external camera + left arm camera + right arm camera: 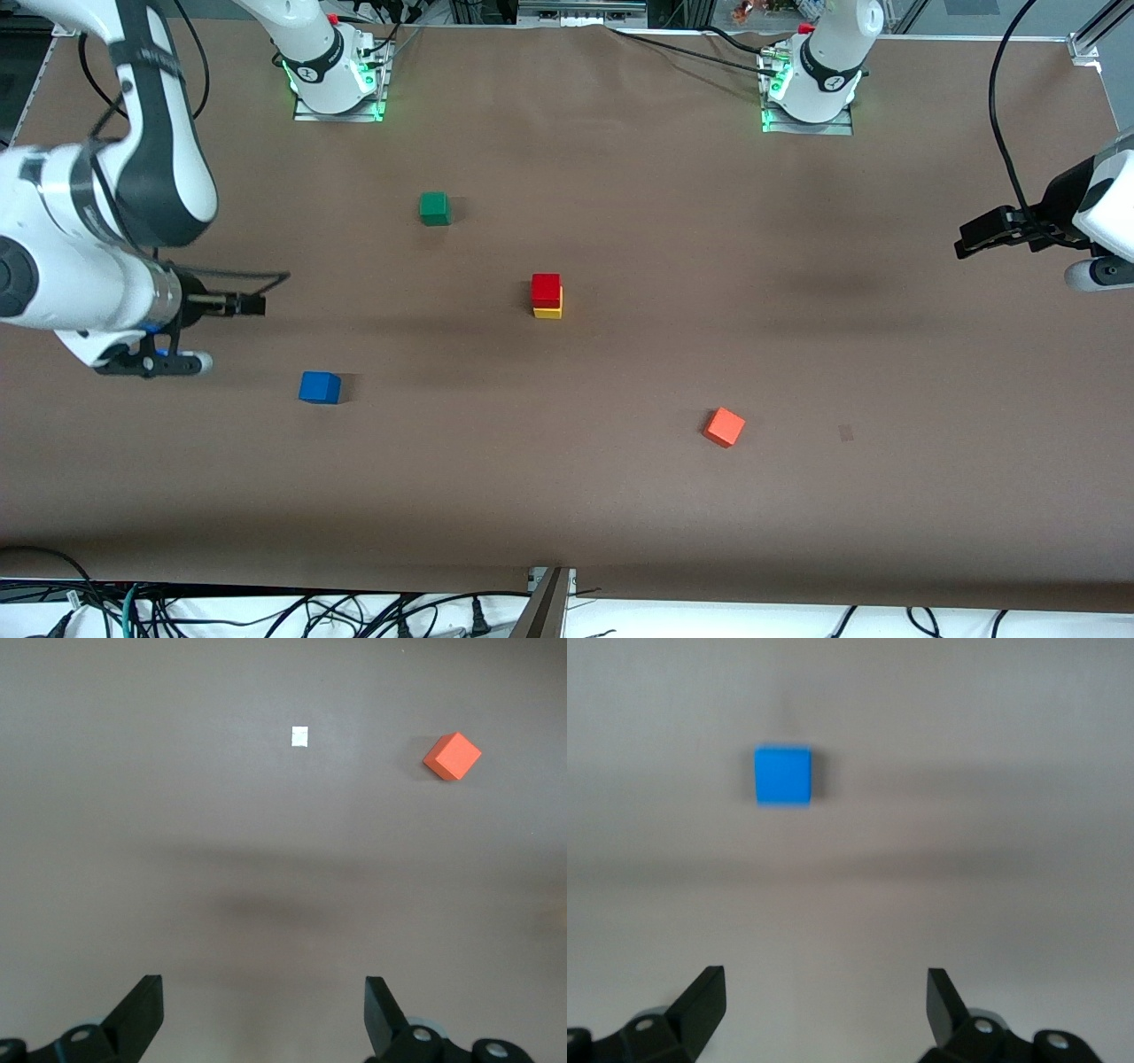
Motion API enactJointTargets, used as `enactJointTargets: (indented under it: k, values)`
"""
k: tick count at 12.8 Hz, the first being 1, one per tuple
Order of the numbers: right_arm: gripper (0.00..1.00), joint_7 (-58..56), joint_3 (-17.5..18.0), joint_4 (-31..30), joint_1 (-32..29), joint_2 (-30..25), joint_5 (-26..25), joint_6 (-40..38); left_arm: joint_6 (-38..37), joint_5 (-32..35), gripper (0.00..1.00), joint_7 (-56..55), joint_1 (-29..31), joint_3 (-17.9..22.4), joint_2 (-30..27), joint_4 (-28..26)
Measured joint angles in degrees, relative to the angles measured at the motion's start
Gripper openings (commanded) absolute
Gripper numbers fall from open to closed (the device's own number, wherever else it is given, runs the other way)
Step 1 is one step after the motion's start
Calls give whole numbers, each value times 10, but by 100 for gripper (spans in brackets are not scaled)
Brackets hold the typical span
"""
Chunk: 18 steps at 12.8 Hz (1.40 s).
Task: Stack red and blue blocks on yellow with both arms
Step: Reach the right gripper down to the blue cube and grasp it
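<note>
Next, I move my right gripper to the blue block and close it on the block's left and right sides (319,388) (783,776) as the front camera sees them.
The red block (546,289) sits on top of the yellow block (549,311) in the middle of the table. The blue block (319,387) lies alone on the table toward the right arm's end, nearer the front camera than the stack. It also shows in the right wrist view (783,775). My right gripper (177,361) is open and empty (826,997), up over the table beside the blue block. My left gripper (1094,273) is open and empty (264,1001), up over the left arm's end of the table.
An orange-red cube (725,427) lies nearer the front camera toward the left arm's end, and shows in the left wrist view (453,757). A green cube (434,208) lies farther from the camera than the stack. A small pale mark (300,736) is on the table.
</note>
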Motion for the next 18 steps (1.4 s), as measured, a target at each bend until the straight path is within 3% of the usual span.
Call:
enactJointTargets:
  k: [7, 12, 18]
  values:
    - [100, 1, 2, 1, -13, 105, 55, 163, 0, 0, 100, 0, 0, 0, 0, 0]
    - [100, 1, 4, 1, -11, 121, 130, 197, 1, 0, 100, 0, 1, 0, 0, 0]
    - [100, -41, 6, 1, 15, 152, 129, 241, 1, 0, 100, 0, 1, 0, 0, 0]
